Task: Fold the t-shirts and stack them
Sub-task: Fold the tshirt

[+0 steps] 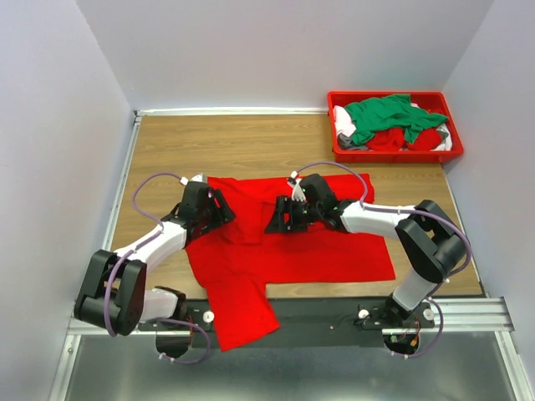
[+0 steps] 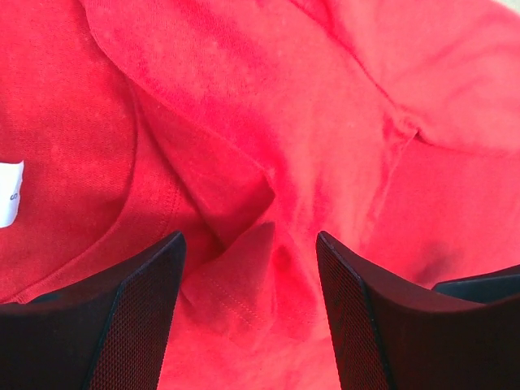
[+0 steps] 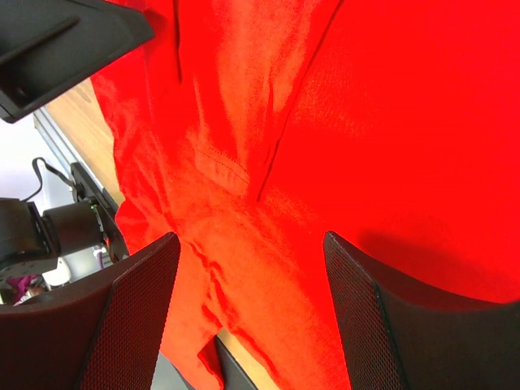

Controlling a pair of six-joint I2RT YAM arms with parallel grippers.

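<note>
Next, I pinch the folded part's corner [image 2: 193, 291] with my left gripper and pull the folded part's edge straight, because the red t-shirt's folded part buckles in a raised crease between my left gripper's fingers.
A bright red t-shirt [image 1: 318, 251] lies spread on the wooden table, and one part of it hangs over the near edge [image 1: 242, 313]. My left gripper [image 1: 219, 209] rests on its left side, near the collar. In the left wrist view the left gripper [image 2: 250, 237] is open, with a raised crease of red cloth [image 2: 244, 276] standing loose between the fingers [image 2: 138, 317]. My right gripper [image 1: 280, 219] hovers over the shirt's middle. In the right wrist view the right gripper [image 3: 250, 237] is open above the wrinkled cloth [image 3: 268, 268] and holds nothing.
A red plastic bin [image 1: 393, 155] at the back right holds a green t-shirt [image 1: 389, 115], red ones [image 1: 401, 138] and a white one [image 1: 343, 124]. Bare wood [image 1: 251, 142] lies behind the shirt. A white label [image 2: 10, 193] shows near the collar. The left arm [image 3: 65, 41] appears in the right wrist view.
</note>
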